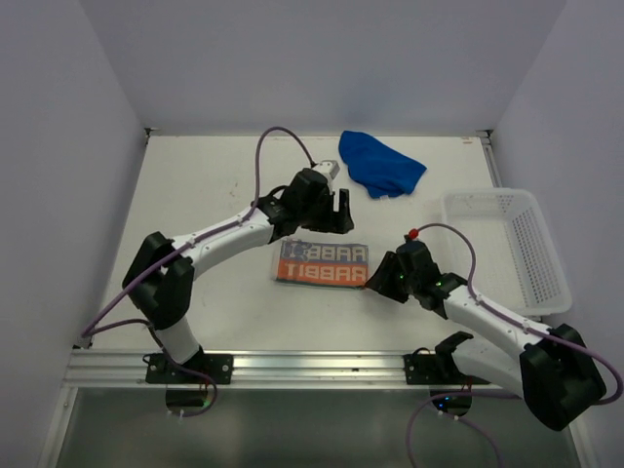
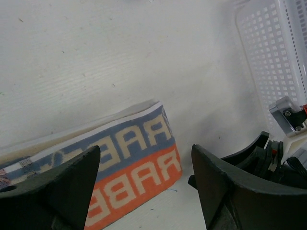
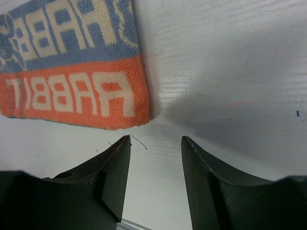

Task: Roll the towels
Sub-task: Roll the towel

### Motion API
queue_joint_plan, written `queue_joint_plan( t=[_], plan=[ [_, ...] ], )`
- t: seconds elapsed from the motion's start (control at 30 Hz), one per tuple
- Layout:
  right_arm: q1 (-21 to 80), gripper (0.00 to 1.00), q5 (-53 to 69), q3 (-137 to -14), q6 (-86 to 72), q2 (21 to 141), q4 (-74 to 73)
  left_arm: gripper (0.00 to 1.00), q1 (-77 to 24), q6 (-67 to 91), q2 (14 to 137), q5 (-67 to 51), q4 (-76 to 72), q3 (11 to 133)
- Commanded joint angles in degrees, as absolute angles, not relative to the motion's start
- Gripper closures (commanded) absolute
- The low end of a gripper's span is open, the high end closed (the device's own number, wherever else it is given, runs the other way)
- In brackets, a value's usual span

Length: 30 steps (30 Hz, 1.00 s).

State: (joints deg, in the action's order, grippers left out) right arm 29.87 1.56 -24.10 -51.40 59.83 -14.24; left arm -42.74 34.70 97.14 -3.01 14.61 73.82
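Observation:
The patterned towel's orange corner is outside my right fingers; they should pinch it as my left gripper takes the grey-blue corner (image 1: pixel 365 247), before rolling.
The patterned towel (image 1: pixel 322 263), orange and grey-blue with white block letters, lies folded flat in a narrow band at the table's middle. My left gripper (image 1: pixel 320 228) hovers over its far edge, open, with nothing between the fingers; in the left wrist view the towel (image 2: pixel 120 146) shows below the gripper (image 2: pixel 146 148). My right gripper (image 1: pixel 380 278) stands open just off the towel's right end, empty. In the right wrist view the towel's orange corner (image 3: pixel 96 96) lies ahead and left of the gripper (image 3: pixel 156 138), not touching it. The blue towel (image 1: pixel 380 168) lies crumpled at the back.
A white mesh basket (image 1: pixel 507 249) stands at the right edge of the table, also seen in the left wrist view as the basket (image 2: pixel 273 57). The right arm's wrist (image 2: pixel 273 163) is close to my left gripper's right finger. Walls close off three sides.

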Motion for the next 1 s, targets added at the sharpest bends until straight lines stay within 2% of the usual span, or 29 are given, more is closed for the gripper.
queue_joint_plan(
  t=[0.0,0.13,0.47,0.67,0.83,0.97],
  plan=[
    [29.7,0.5,3.8,-22.0,-55.9,59.8,-3.0,0.23,-44.7,33.6,100.5,-1.1,19.6,78.9],
    [29.8,0.5,3.6,-18.5,-57.5,60.6,3.0,0.28,-47.1,33.7,105.2,-0.3,21.8,84.4],
    [29.8,0.52,4.6,-17.0,-58.4,67.3,10.5,0.3,-48.7,33.7,110.6,1.9,25.5,90.4],
    [29.7,0.61,4.6,-15.7,-59.0,67.8,10.8,0.32,-49.0,33.3,112.1,2.6,27.2,92.5],
    [29.8,0.79,4.2,-14.8,-57.6,68.1,11.5,0.35,-49.6,35.2,115.3,2.8,30.6,96.2],
    [29.8,0.84,3.4,-14.1,-56.2,69.5,12.2,0.36,-50.3,35.8,119.1,1.9,33.3,100.3]
  ],
)
